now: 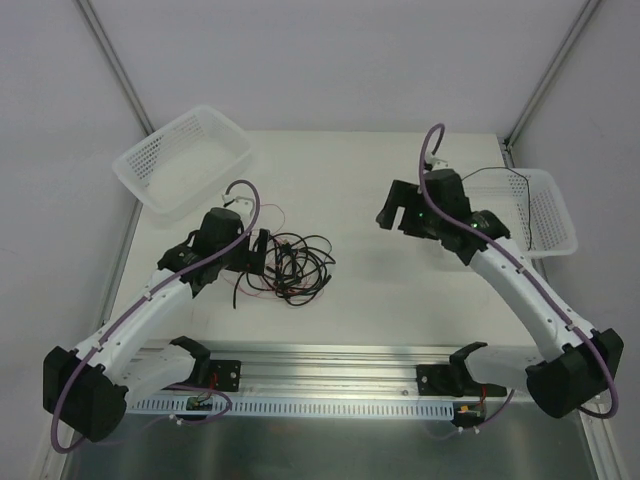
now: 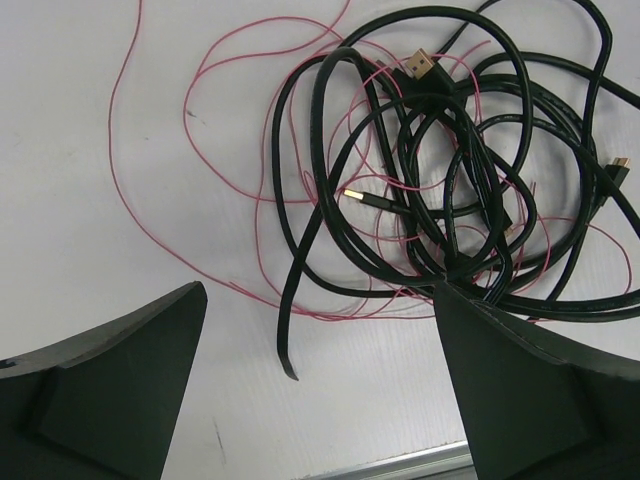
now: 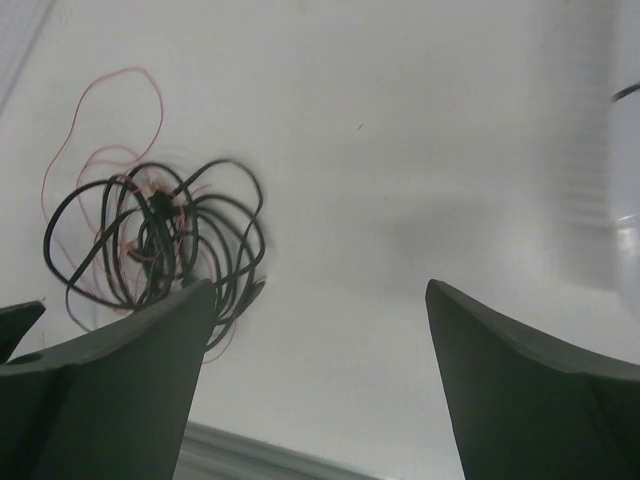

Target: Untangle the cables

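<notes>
I need to close my left gripper on the black cable a little behind its loose end (image 1: 241,273) (image 2: 300,262), where it crosses the outer loop of the tangle.
The cables (image 1: 297,265) lie in one tangle on the white table, black loops with gold-tipped connectors mixed with thin red wire. My left gripper (image 1: 262,252) hovers at the tangle's left edge. In the left wrist view it (image 2: 320,290) is open with the cables (image 2: 440,180) just beyond the fingertips; one loose black end (image 2: 288,350) lies between the fingers, untouched. My right gripper (image 1: 397,212) hangs open and empty over bare table to the right of the tangle. The right wrist view shows the cables (image 3: 150,240) far off past its left finger (image 3: 150,350).
A white perforated basket (image 1: 185,160) sits at the back left. Another basket (image 1: 548,215) sits at the right edge, with a thin black wire (image 1: 497,171) running across it. The aluminium rail (image 1: 330,365) with the arm bases runs along the near edge.
</notes>
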Robot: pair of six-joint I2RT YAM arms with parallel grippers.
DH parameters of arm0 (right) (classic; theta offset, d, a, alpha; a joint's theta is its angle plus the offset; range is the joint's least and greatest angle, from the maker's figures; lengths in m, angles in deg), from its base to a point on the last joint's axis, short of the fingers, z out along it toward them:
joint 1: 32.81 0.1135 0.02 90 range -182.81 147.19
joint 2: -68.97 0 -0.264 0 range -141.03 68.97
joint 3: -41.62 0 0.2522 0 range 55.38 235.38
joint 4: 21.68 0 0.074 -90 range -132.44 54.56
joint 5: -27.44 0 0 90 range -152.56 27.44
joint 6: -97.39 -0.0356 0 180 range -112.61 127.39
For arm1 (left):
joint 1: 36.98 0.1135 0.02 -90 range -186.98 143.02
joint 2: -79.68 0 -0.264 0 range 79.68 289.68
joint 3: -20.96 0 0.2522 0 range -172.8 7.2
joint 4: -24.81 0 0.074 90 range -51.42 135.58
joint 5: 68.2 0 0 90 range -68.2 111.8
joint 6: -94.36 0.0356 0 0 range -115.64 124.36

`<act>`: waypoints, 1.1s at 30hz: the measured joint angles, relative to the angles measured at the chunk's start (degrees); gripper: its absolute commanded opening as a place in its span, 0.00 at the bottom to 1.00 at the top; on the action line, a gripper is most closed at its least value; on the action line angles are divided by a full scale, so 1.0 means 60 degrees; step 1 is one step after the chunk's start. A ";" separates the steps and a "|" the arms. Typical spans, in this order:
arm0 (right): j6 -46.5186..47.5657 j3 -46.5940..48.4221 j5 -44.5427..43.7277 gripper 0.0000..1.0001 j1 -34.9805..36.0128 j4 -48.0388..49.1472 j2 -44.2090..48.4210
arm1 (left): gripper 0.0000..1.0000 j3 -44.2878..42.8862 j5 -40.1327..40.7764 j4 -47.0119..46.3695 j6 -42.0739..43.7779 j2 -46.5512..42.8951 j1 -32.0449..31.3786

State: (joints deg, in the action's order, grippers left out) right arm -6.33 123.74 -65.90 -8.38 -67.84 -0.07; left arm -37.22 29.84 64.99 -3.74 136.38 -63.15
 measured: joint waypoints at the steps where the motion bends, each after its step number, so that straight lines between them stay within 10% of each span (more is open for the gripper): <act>1: -0.0331 -0.0350 -0.0171 0.90 0.0539 0.0178 0.0066 | 0.98 0.0000 -0.0026 0.0004 -0.0022 0.0080 0.0000; 8: -0.2958 -0.1654 -0.1763 0.89 0.3763 0.1388 -0.0583 | 0.98 -0.0007 -0.0051 0.0007 -0.0331 0.0925 0.0000; 16: -0.4969 -0.1494 -0.2973 0.82 0.4863 0.2656 -0.2699 | 0.97 -0.0058 0.0004 0.0007 -0.0732 0.1865 0.0000; 25: -0.5894 -0.1060 -0.3085 0.61 0.5370 0.3275 -0.4251 | 0.91 -0.0390 0.0240 -0.0004 -0.1086 0.2881 0.0000; 33: -0.6029 -0.1016 -0.3042 0.20 0.5399 0.3475 -0.4546 | 0.84 -0.0696 0.0277 -0.0069 -0.1359 0.3901 0.0007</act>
State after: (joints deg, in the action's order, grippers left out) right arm -42.50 117.64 -84.15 24.01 -46.99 -27.34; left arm -41.40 31.50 64.57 -11.89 159.79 -63.11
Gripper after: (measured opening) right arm 0.331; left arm 0.858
